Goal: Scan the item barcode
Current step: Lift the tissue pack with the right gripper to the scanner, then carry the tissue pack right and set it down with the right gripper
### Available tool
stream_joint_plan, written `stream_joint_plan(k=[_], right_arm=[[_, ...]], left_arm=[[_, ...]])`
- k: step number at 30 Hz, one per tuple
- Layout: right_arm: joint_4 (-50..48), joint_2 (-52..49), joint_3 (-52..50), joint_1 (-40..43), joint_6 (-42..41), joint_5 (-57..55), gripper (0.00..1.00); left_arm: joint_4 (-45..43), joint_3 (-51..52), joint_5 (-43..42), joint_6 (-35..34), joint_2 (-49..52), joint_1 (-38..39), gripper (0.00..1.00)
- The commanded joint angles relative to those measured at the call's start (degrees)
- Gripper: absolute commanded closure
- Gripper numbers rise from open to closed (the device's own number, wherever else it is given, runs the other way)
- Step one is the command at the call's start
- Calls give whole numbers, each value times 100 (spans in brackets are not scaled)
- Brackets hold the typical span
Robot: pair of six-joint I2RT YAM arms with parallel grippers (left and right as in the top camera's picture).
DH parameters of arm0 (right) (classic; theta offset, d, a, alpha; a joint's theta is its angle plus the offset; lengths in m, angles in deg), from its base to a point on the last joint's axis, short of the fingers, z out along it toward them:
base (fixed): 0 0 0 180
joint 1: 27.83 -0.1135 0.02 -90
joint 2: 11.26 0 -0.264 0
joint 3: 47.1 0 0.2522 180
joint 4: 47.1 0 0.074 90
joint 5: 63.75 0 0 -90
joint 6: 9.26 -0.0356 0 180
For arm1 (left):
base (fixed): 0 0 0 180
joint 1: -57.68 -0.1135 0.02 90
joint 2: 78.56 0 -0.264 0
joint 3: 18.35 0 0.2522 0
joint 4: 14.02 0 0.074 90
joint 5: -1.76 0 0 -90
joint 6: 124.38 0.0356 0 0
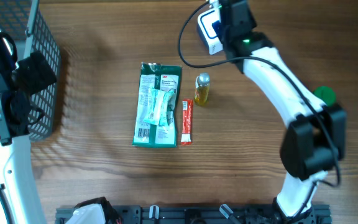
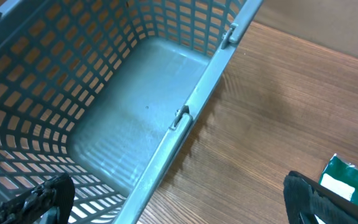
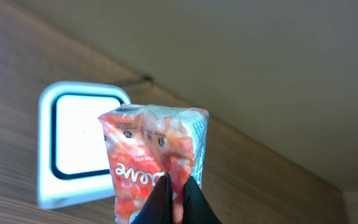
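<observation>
Next, my right gripper releases the red-and-white tissue pack so that it rests on the wood (image 1: pixel 280 114) between the yellow bottle and the green object.
My right gripper (image 3: pixel 176 198) is shut on a red-and-white tissue packet (image 3: pixel 154 149), pinching its lower edge. The packet hangs in front of the white barcode scanner (image 3: pixel 73 146), covering its right side. In the overhead view the scanner (image 1: pixel 207 31) stands at the back of the table, with the right gripper (image 1: pixel 221 22) over it and the packet hidden under the arm. My left gripper (image 2: pixel 179 211) stands open with nothing in it, straddling the rim of the blue-grey basket (image 2: pixel 194 106). One fingertip (image 2: pixel 39 199) is over the basket and the other is over the wood.
A green 3M package (image 1: pixel 158 104) lies mid-table, and its corner (image 2: pixel 353 183) shows in the left wrist view. A red stick sachet (image 1: pixel 186 122) and a small yellow bottle (image 1: pixel 202 88) sit right of it. The basket (image 1: pixel 42 74) stands at the far left, and a green object (image 1: pixel 324 94) shows behind the right arm.
</observation>
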Motion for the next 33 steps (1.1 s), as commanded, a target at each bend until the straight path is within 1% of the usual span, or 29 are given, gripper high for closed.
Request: stream_joint_plan(k=[1,6,11,20,22,24,26,28,30,31,33], right_arm=[[-485,-623,83,-153,1191,-518,96],[-1172,-920,83,-258,2131,-667,96],[-1580,-960,83,-264,2400,-667,96],[-1773,-1502,79,-249,2378,-597,96],[-1781,-1547,79,-238,2109,-601,96],[-1934,-1381,81,-214,1593,-697,96],[-1950,-1093,81,-157,1327,-640,96],[-1810,-579,81,-50,1193,-575,96],[-1462,-138,81,57,1095,-555,96],[-1154,109,81,120,887,-546,96],[-133,619,81,282,229,-170,96]], left_arm=[[-15,-15,-11,68,-4,-22,0],[-17,-15,-11,68,-4,-22,0],[-15,-15,-11,68,-4,-22,0],[-15,-15,-11,68,-4,-22,0],[-17,-15,-11,68,-4,-22,0],[-15,-15,-11,68,-4,-22,0],[-15,-15,-11,68,-4,-22,0],[-15,-15,-11,68,-4,-22,0],[-15,-15,-11,68,-4,-22,0],[-17,-15,-11,68,-4,-22,0],[-15,-15,-11,68,-4,-22,0]])
